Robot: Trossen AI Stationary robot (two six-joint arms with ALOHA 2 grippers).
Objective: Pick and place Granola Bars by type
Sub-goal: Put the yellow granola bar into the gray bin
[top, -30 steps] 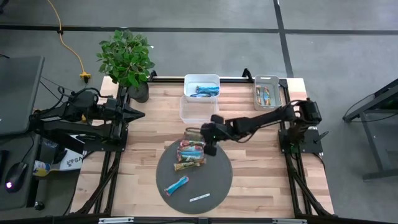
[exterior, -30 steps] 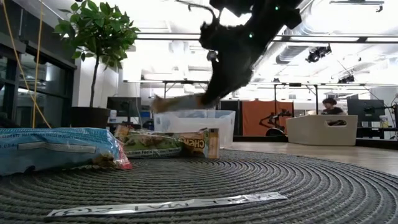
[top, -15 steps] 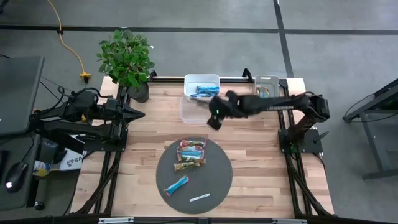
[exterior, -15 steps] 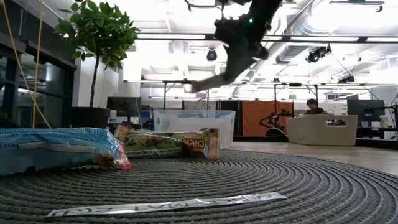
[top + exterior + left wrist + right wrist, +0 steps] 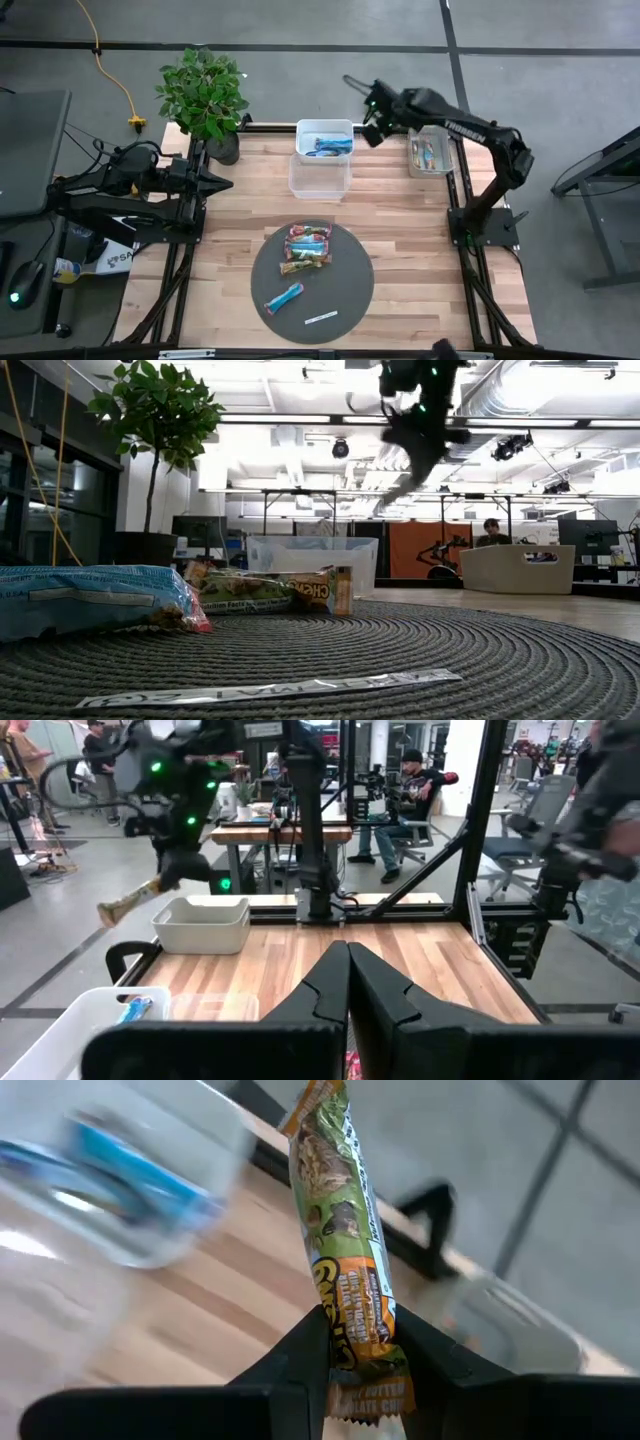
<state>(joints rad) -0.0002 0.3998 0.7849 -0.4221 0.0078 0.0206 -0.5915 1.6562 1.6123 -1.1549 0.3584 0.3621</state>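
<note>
Next, I need to carry the tan-and-green bar over to the grey bin [image 5: 425, 154] [image 5: 492, 1326] and lower it with my right gripper, and only then let go of it so that it rests on top of the bars in the bin.
My right gripper [image 5: 368, 99] is high over the table's far edge, between the white bin [image 5: 325, 128] and the grey bin [image 5: 430, 130], shut on a tan-and-green granola bar [image 5: 340, 1230]. The bar also shows in the left wrist view [image 5: 130, 901]. On the round dark mat [image 5: 350, 290] lie red-pink [image 5: 308, 234], tan-and-green [image 5: 304, 264] and blue [image 5: 284, 297] bars, flat on their wrappers. My left gripper [image 5: 226, 183] waits shut at the table's left side. My right gripper pinches the tan-and-green bar near one end [image 5: 362, 1342] between its two fingers [image 5: 305, 1355], which lie across it. A short stub of wrapper [image 5: 372, 1398] sticks back past the fingers. The long part reaches out beyond the fingertips, lifted clear of everything.
The white bin holds blue bars [image 5: 328, 146]; the grey bin holds several bars [image 5: 428, 155]. A clear bin [image 5: 320, 176] stands in front of the white one. A potted plant [image 5: 205, 95] is at the far left corner. A thin white strip [image 5: 322, 318] lies on the mat.
My right gripper has risen from just above the mat's far part and swung toward the table's far edge and to the right, turning as it went. The tan-and-green bar has gone with it, lifted high. The bars on the mat have stayed put.
</note>
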